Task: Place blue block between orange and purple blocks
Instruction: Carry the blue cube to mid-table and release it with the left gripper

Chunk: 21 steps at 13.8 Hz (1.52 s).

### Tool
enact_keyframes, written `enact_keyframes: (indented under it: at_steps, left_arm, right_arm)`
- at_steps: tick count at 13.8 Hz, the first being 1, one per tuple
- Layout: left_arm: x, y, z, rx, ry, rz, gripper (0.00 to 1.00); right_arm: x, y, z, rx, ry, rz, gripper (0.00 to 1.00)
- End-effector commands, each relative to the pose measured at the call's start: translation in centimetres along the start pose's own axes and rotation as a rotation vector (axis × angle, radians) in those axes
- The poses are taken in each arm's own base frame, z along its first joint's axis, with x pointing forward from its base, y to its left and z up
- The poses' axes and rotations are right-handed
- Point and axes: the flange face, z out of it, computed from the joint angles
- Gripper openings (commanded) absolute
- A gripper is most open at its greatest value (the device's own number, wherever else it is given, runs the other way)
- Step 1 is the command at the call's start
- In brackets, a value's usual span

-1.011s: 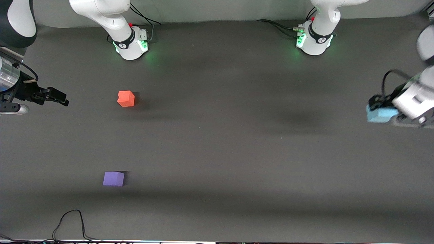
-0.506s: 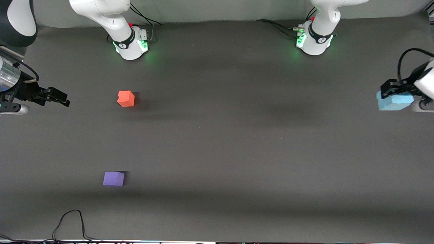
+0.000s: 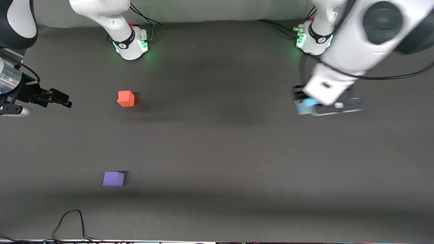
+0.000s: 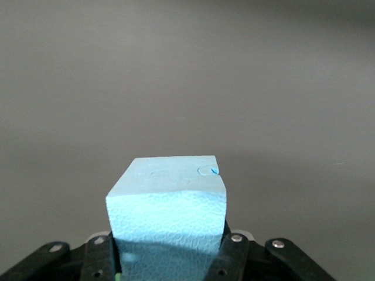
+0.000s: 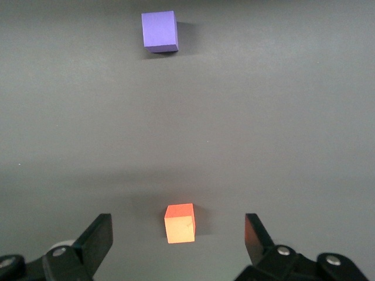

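Next, my left gripper sets the blue block down on the mat's bare middle (image 3: 210, 131), at a spot that is closer to the front camera than the orange block is.
My left gripper (image 3: 300, 101) is shut on the light sky-blue block (image 3: 304, 106) and holds it in the air over the table's left arm end. The block fills the left wrist view (image 4: 170, 205) between the fingers. The orange block (image 3: 126, 98) sits on the table toward the right arm's end. The purple block (image 3: 113, 179) lies nearer to the front camera than the orange block. My right gripper (image 3: 62, 99) is open and empty, up at the right arm's end of the table. Its wrist view shows the orange block (image 5: 179, 223) and the purple block (image 5: 159, 31).
The dark table mat (image 3: 217, 152) carries only the orange and purple cubes. A black cable (image 3: 69, 222) loops at the table's edge nearest the front camera. The arm bases (image 3: 130, 42) stand along the edge farthest from that camera.
My left arm has swung in from the table's end toward the middle, carrying the blue block. The right gripper and both resting cubes have stayed put.
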Motion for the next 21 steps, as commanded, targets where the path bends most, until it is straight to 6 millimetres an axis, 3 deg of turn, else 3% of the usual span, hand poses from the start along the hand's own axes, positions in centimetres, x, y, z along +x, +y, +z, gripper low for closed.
enact_keyframes:
  at_steps: [1, 3, 9, 13, 15, 17, 21]
  left_arm:
    - [1.1, 8.7, 2.4, -0.033, -0.016, -0.084, 0.44]
    - [-0.5, 14.1, 4.8, -0.065, 0.029, -0.111, 0.44]
    - [-3.6, 23.5, 14.9, -0.073, 0.089, -0.120, 0.44]
    - [-5.4, 27.3, 22.2, -0.044, 0.118, -0.075, 0.47]
    - [-6.1, 28.6, 26.9, -0.023, 0.108, -0.050, 0.47]
    - [-6.1, 29.1, 31.3, -0.015, 0.106, -0.033, 0.50]
    - [-5.7, 29.3, 38.0, -0.013, 0.114, 0.022, 0.54]
  right_arm:
    - [0.4, -0.2, -0.4, 0.020, -0.004, -0.009, 1.00]
    - [0.6, -0.2, -0.1, 0.021, -0.009, -0.007, 1.00]
    - [0.9, -0.2, 0.3, 0.019, -0.010, -0.005, 1.00]
    - [1.0, -0.2, 0.4, 0.020, -0.012, -0.005, 1.00]
    - [1.0, -0.3, 0.5, 0.020, -0.013, -0.006, 1.00]
    - [1.0, -0.3, 0.5, 0.020, -0.012, -0.006, 1.00]
    - [1.2, -0.2, 0.8, 0.021, -0.010, -0.002, 1.00]
